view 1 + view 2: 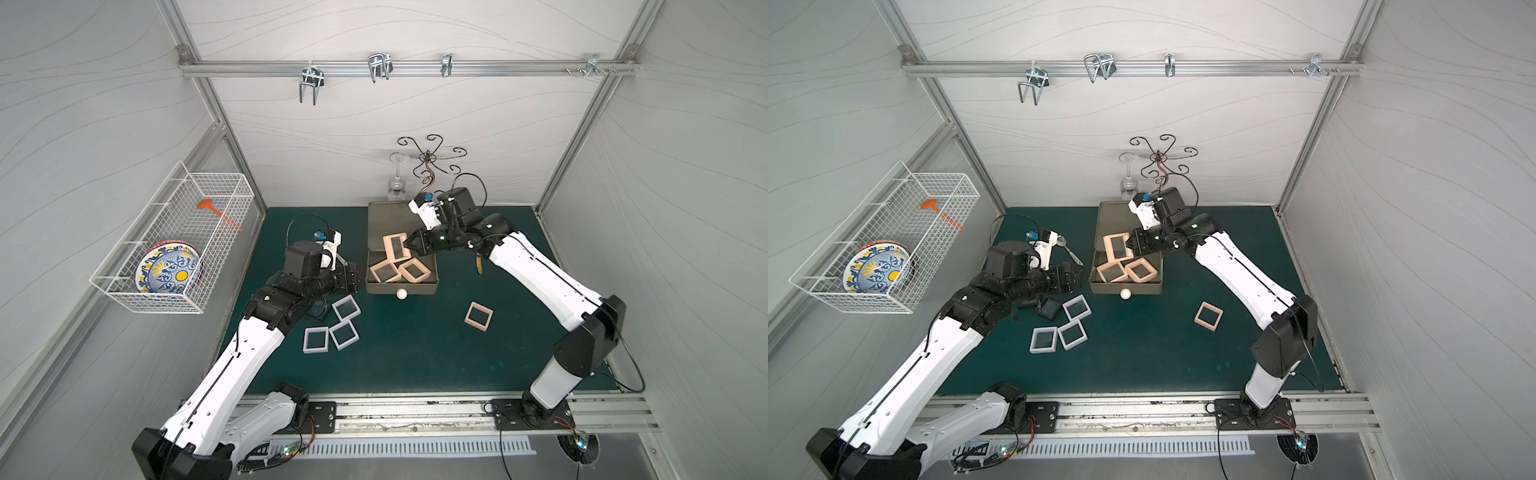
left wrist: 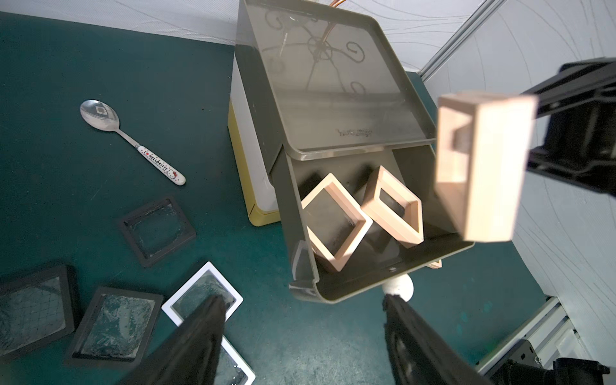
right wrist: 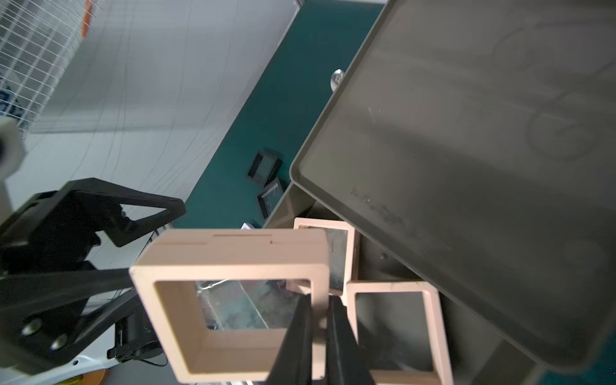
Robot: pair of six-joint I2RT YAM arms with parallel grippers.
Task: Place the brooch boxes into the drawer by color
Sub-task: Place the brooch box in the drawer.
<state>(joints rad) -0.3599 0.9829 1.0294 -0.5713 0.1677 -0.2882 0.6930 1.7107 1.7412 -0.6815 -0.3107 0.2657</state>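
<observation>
I will have my right gripper release its peach-pink box, setting it free on top of the drawer's box farther from my left gripper [image 1: 415, 269] [image 3: 396, 330]. The held box is now above the open tier.
The drawer's olive-grey top tier [image 1: 432, 274] [image 2: 366, 286] is pulled out, its white knob [image 1: 401, 294] at the front. Two peach-pink brooch boxes [image 1: 385, 272] [image 1: 414, 270] lie tilted inside it. My right gripper [image 1: 409, 246] [image 3: 320, 306] is shut on the frame of a third peach-pink box [image 1: 395, 247] [image 3: 233, 260], held above the open tier. Another peach-pink box [image 1: 478, 316] lies on the mat to the right. Three white boxes [image 1: 346, 308] [image 1: 343, 334] [image 1: 316, 339] and black boxes [image 2: 156, 230] [image 2: 113, 330] lie left of the drawer. My left gripper [image 1: 358, 277] [image 2: 301, 300] is open by the tier's front left corner, holding nothing.
A spoon [image 2: 133, 143] lies on the green mat left of the drawer. Behind the drawer stand a curled metal rack [image 1: 428, 162] and a hanging wine glass [image 1: 395, 183]. A wire basket [image 1: 174, 237] with a patterned plate hangs on the left wall.
</observation>
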